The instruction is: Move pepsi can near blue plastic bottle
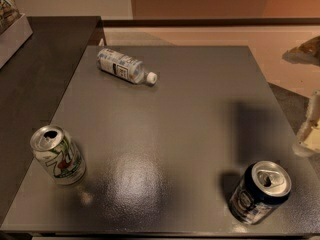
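The middle of the body [259, 198] of the pepsi can, below its silver top, will be gripped next by my gripper.
The pepsi can [259, 192], dark with a silver top, stands upright at the front right corner of the grey table [165, 134]. The blue plastic bottle [125, 66], clear with a white cap and printed label, lies on its side at the back left of the table. My gripper [310, 134] is at the far right edge of the view, above and to the right of the pepsi can, apart from it and mostly cut off by the frame.
A white-and-green can [57, 155] with red marks stands upright at the front left. A darker table [45, 59] adjoins on the left, with a box [12, 19] at its back corner. Floor lies beyond the right edge.
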{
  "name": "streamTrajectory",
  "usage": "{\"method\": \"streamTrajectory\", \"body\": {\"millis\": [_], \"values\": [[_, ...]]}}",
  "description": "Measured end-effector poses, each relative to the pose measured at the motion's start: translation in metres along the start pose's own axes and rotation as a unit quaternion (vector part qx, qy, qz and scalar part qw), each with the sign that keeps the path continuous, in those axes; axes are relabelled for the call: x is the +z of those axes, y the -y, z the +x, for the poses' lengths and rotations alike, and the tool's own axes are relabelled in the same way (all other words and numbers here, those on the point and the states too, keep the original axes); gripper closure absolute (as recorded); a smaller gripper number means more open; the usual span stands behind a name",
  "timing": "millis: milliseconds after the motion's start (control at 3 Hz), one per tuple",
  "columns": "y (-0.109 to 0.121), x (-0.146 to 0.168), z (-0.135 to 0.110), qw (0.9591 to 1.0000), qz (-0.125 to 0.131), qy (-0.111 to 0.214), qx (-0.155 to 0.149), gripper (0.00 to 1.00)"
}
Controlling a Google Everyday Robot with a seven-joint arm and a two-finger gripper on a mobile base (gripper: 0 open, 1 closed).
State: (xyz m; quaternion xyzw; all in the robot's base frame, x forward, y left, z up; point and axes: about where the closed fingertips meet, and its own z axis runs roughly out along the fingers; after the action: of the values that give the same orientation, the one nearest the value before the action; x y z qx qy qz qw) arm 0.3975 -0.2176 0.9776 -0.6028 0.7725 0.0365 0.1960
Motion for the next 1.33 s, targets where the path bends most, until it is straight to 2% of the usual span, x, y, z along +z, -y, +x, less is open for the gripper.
{"method": "streamTrajectory", "body": {"millis": [667, 1333], "values": [[-0.059, 0.002, 0.003, 0.9986, -0.023, 0.047, -0.014, 0.00], [-0.101, 0.009, 0.005, 0.9962, -0.037, 0.060, -0.050, 0.00]]}}
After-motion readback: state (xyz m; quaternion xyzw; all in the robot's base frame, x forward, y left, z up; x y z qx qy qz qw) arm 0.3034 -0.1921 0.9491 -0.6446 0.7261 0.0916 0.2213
